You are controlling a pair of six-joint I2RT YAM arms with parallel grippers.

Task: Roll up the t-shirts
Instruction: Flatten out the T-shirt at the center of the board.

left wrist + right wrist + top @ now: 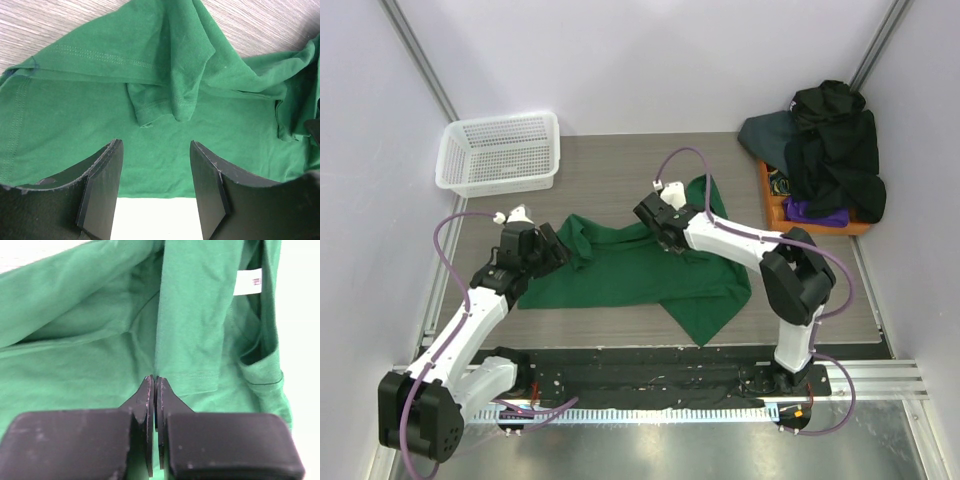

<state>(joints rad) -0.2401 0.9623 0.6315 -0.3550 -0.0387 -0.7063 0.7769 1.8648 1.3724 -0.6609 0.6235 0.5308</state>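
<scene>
My left gripper closes next on the loose end of the folded flap (581, 264) (183, 114) of the dark green t-shirt, the one nearest the white mesh basket.
A dark green t-shirt (620, 280) lies crumpled and partly spread in the middle of the table. My left gripper (552, 250) hovers at its left end; in the left wrist view it (155, 175) stands open over the green cloth (75, 100), with nothing between its fingers (102, 190). My right gripper (665, 232) is at the shirt's upper middle. In the right wrist view it (154, 382) is shut, pinching the lower end of a raised fold of the green shirt (190, 330). More t-shirts, black, slate and purple (830, 150), are heaped at the back right.
A white mesh basket (500, 150) stands at the back left. The heap of dark shirts rests on an orange tray (775, 205) against the right wall. A white label (248, 282) shows inside the green shirt's neck.
</scene>
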